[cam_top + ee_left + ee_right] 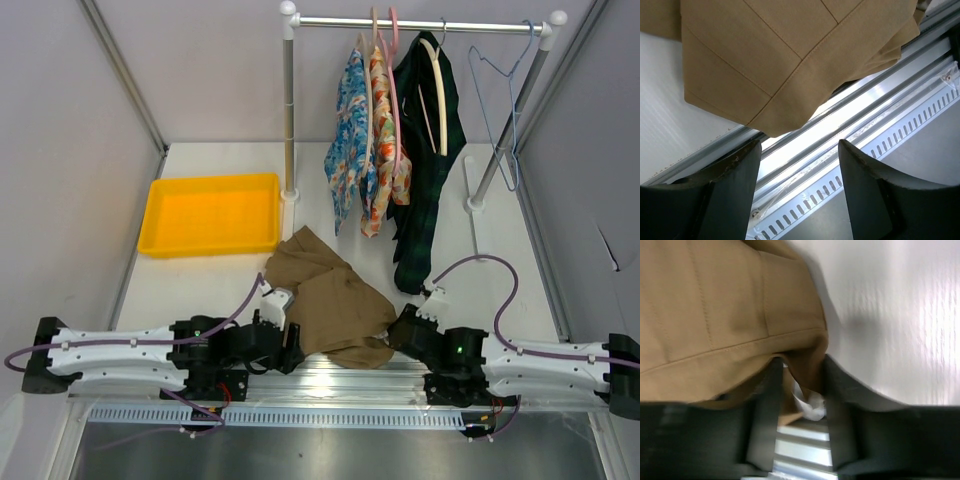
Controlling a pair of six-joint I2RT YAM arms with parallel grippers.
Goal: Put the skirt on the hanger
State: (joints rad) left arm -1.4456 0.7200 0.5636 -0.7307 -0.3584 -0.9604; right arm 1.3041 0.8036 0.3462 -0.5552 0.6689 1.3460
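Observation:
Next, the robot's left gripper will close on the waistband end [304, 350] [763, 129] of the tan-brown skirt, opposite the edge that the right gripper holds.
The tan-brown skirt [330, 300] lies crumpled on the white table near the front edge, between my two arms. My left gripper [291, 347] is open and empty at the skirt's front left corner; in the left wrist view the skirt [790, 55] lies just ahead of the gripper [800, 146], above the front rail. My right gripper [396, 330] is shut on the skirt's right edge; in the right wrist view a fold of the skirt [715, 315] and its white lining sit in the gripper [800, 365]. The pale blue-grey wire hanger [511, 130] hangs at the rack's right end.
A clothes rack [420, 22] at the back holds two floral garments [350, 140] and a dark green plaid garment [425, 170] on pink and cream hangers. A yellow tray [150, 220] sits at the back left. An aluminium rail [340, 380] runs along the front edge.

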